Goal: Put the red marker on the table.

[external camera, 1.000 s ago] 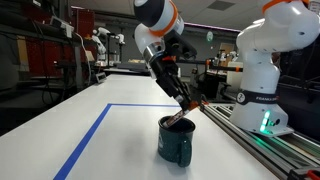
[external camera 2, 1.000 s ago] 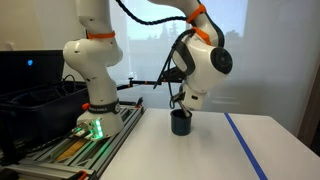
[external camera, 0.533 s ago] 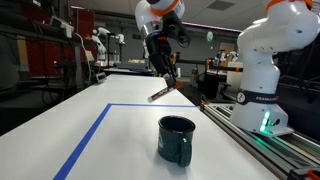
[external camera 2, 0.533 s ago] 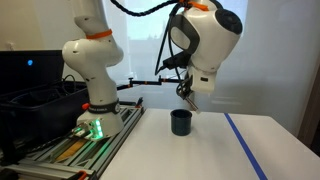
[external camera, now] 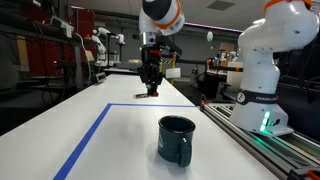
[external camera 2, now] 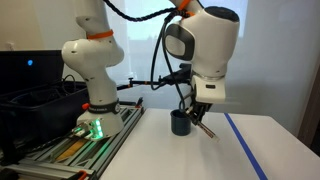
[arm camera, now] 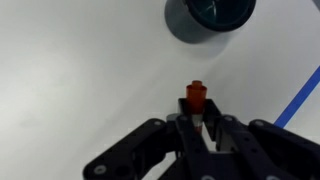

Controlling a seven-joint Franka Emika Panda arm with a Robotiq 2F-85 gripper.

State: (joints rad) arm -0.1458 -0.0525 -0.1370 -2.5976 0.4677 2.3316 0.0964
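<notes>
I will move to let go of the red marker with my gripper on the white table (external camera: 149,119), at a spot just behind the dark teal mug.
My gripper (arm camera: 197,122) is shut on the red marker (arm camera: 195,97), which points away from the wrist camera toward the white table (arm camera: 80,70). In an exterior view the gripper (external camera: 151,80) holds the marker (external camera: 153,91) hanging just above the table (external camera: 130,125), on the near side of the far blue tape line. In an exterior view the marker (external camera 2: 203,127) slants down from the gripper (external camera 2: 200,115), to the right of the dark teal mug (external camera 2: 181,122). The mug also shows in an exterior view (external camera: 176,140) and at the top of the wrist view (arm camera: 208,18); it is empty.
Blue tape lines (external camera: 85,140) mark a rectangle on the table; one shows in the wrist view (arm camera: 298,96) and one in an exterior view (external camera 2: 243,140). My white robot base (external camera: 262,70) stands on a metal rail (external camera: 250,140) along the table's edge.
The gripper lifted the marker out of the mug, swung away from it across the table, and now holds the marker low over the tabletop. The mug stayed put.
</notes>
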